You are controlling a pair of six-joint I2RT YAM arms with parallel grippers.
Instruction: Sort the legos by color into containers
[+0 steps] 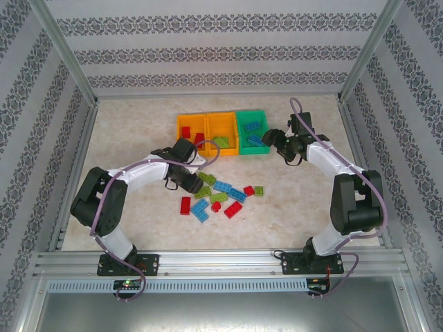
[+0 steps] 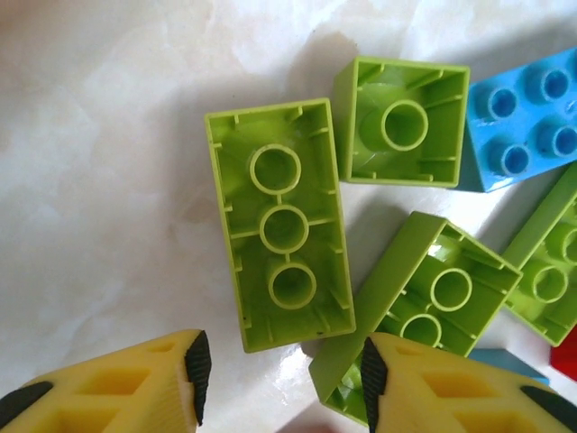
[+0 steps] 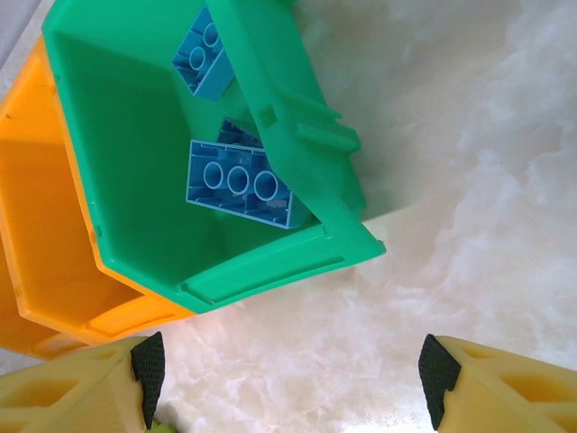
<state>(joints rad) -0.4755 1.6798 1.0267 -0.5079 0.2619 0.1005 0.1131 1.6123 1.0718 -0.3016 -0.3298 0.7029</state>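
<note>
The tilted lime brick touches the long lime brick's near end, so next my left gripper opens wider and grips the long lime brick around its middle [image 2: 284, 227].
Loose legos [image 1: 216, 194], red, lime and light blue, lie scattered mid-table. At the back stand the containers: an orange bin [image 1: 181, 123] with red bricks, an orange bin [image 1: 220, 124] with a lime brick, and a green bin [image 1: 250, 116] holding three blue bricks [image 3: 239, 185]. My left gripper [image 2: 284, 379] hangs open just over the pile's left end. A long upturned lime brick [image 2: 279, 225] ends right above its gap, and a tilted lime brick [image 2: 442, 289] lies against its right fingertip. My right gripper [image 3: 293, 379] stands wide open over bare table at the green bin's near corner [image 3: 352, 248].
A square lime brick [image 2: 401, 122] and a blue brick [image 2: 523, 126] lie just beyond the long one. The metal frame and patterned walls [image 1: 221, 55] enclose the table. Bare tabletop [image 1: 131, 138] stretches left of the bins and right of the pile.
</note>
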